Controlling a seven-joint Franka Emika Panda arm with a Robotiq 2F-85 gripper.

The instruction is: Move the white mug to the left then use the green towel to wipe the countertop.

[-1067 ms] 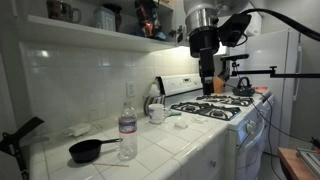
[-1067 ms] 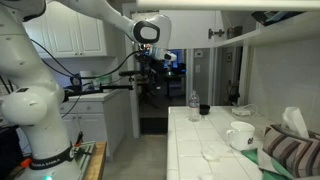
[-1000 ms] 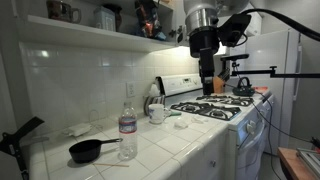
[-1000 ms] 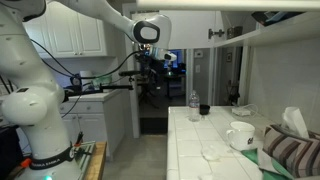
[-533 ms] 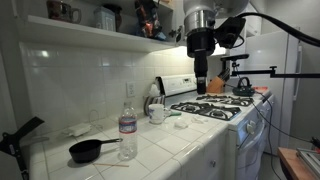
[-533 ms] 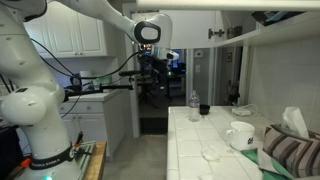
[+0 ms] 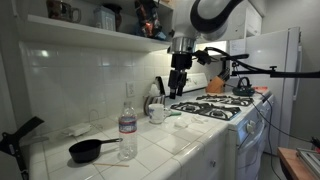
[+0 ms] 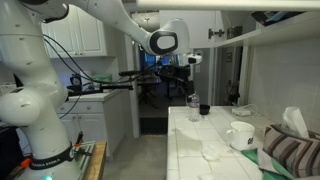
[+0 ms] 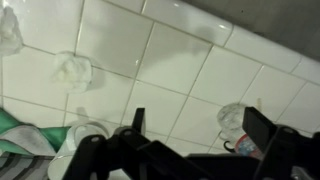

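Note:
The robot's gripper should next move down to the white mug's handle [image 7: 158, 105] [image 9: 97, 126], next to the green towel, and close there.
The white mug [image 7: 157, 113] stands on the tiled countertop [image 7: 185, 140] next to the stove; it also shows in an exterior view [image 8: 241, 135]. A green striped towel [image 8: 294, 151] lies bunched just behind it, and shows at the lower left of the wrist view [image 9: 20, 142]. My gripper [image 7: 177, 88] hangs in the air above and a little to the bottle side of the mug, open and empty. In the wrist view the gripper [image 9: 197, 135] looks down on tiles, with the mug's rim [image 9: 85, 133] at the bottom left.
A clear water bottle [image 7: 127, 124] and a black pan [image 7: 90, 150] stand further along the counter. The gas stove [image 7: 220, 105] with a kettle [image 7: 243, 87] is beside the mug. Small white crumpled bits [image 8: 213, 152] lie on the tiles. A shelf [image 7: 90, 30] runs above.
The arm has swung from in front of the counter to over it, so the gripper now hangs near the mug. Nothing on the counter has moved.

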